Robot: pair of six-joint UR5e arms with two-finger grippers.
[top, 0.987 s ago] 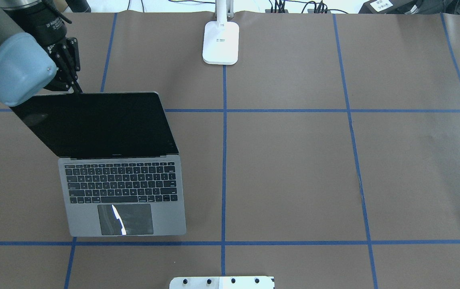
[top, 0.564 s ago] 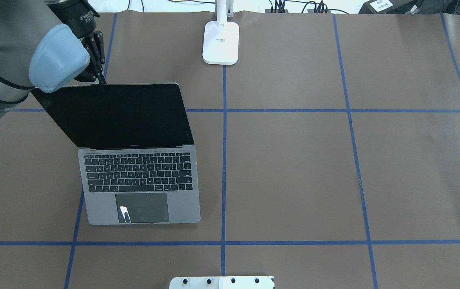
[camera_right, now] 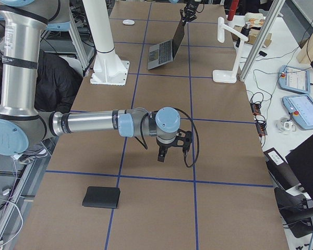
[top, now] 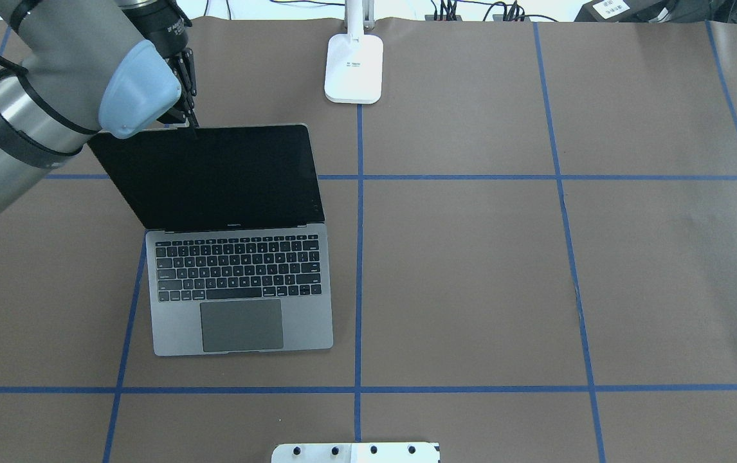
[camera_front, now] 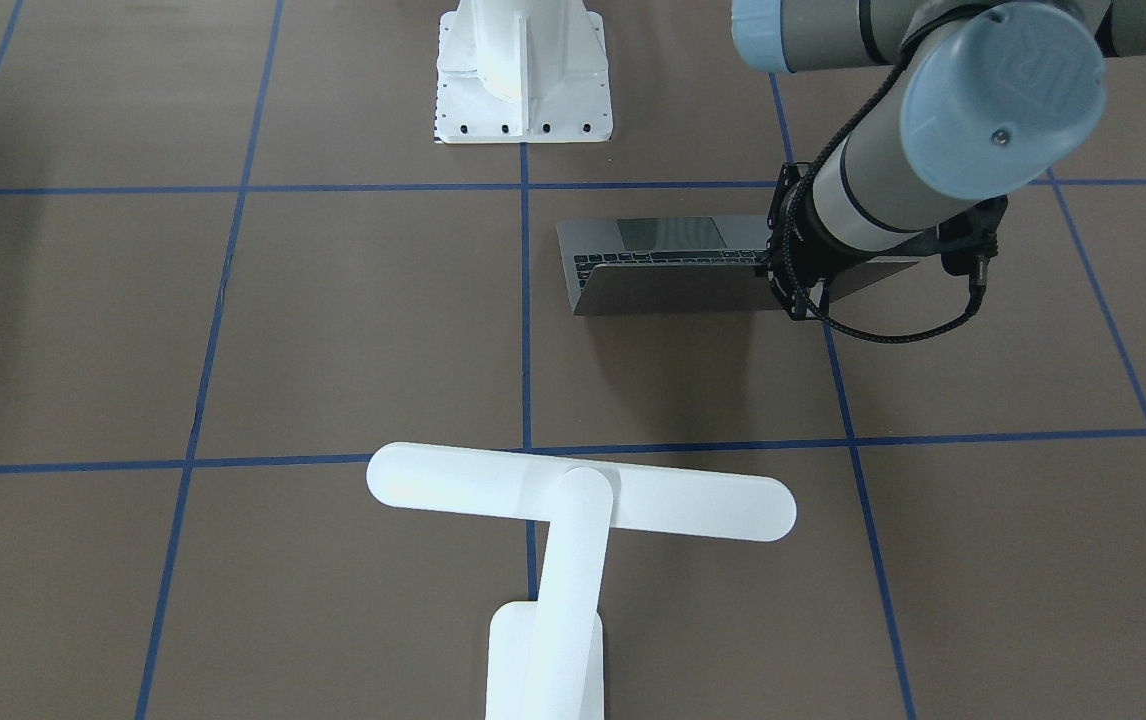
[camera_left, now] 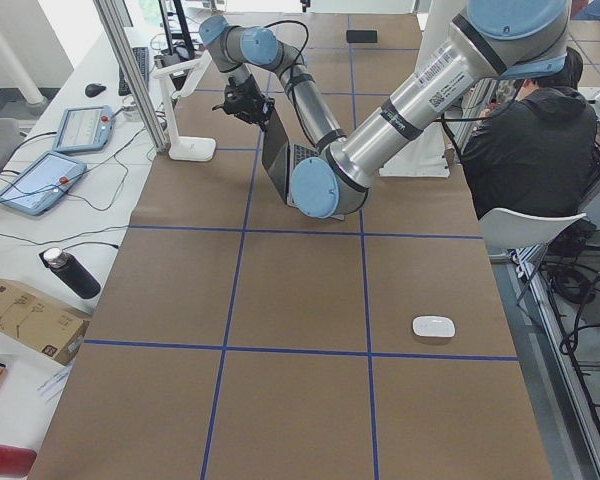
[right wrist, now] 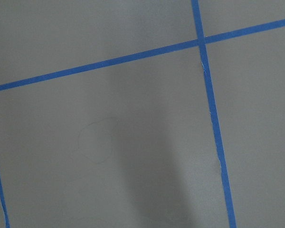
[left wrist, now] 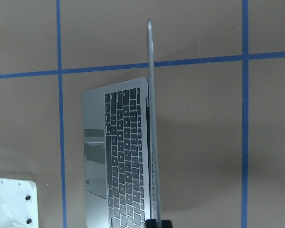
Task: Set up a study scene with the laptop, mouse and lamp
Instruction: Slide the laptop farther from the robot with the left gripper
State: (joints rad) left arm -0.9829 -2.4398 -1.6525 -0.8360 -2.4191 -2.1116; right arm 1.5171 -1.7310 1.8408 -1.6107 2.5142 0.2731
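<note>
I will use my left gripper to let go of the laptop's screen tilted back over the bare table (camera_front: 679, 380) (left wrist: 197, 145), between the keyboard and the lamp.
The space-grey laptop (top: 240, 292) stands open left of the table's centre line, its dark screen tilted back; it also shows in the front-facing view (camera_front: 673, 275). My left gripper (top: 190, 126) is shut on the screen's top edge near its middle, and the left wrist view shows its fingertips (left wrist: 153, 223) pinching the thin lid. The white T-shaped lamp (camera_front: 583, 495) stands at the far edge, its base (top: 354, 67) on the centre line. The white mouse (camera_left: 433, 326) lies at the table's left end. My right gripper (camera_right: 164, 153) hangs open over bare table.
The white robot pedestal (camera_front: 523, 70) is bolted at the near edge. A flat black mat (camera_right: 101, 197) lies at the table's right end. Blue tape lines grid the brown cover. A seated person (camera_left: 535, 130) is behind the robot.
The laptop has slid to the right and a little away from the robot, carried by my left gripper on its screen edge. The lamp has not moved.
</note>
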